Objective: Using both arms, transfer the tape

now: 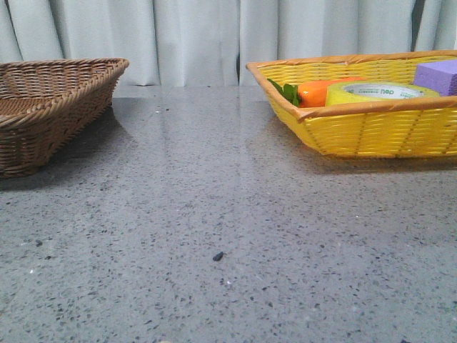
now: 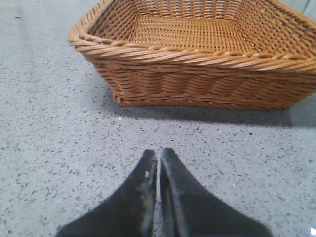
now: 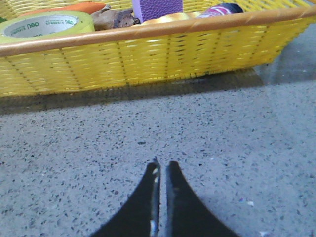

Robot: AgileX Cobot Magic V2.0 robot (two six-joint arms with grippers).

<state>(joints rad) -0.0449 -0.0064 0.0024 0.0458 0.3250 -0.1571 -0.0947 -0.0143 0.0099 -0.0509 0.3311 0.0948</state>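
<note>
The robot's right gripper will close on the yellow tape roll's side (image 1: 337,93) (image 3: 2,33) nearest the green leaves of the carrot, with one finger inside the ring and one outside.
The yellow tape roll (image 1: 378,93) lies flat in the yellow basket (image 1: 371,132) at the right, white core with green print up. It also shows in the right wrist view (image 3: 44,24). My right gripper (image 3: 162,165) is shut and empty, low over the grey table in front of the yellow basket (image 3: 148,59). My left gripper (image 2: 158,153) is shut and empty over the table in front of the brown wicker basket (image 2: 197,79). Neither arm shows in the front view.
An orange carrot (image 1: 325,91) with green leaves and a purple block (image 1: 437,75) lie beside the tape in the yellow basket. The brown basket (image 1: 50,107) stands at the left, empty inside in the left wrist view. A small dark speck (image 1: 218,256) lies on the table.
</note>
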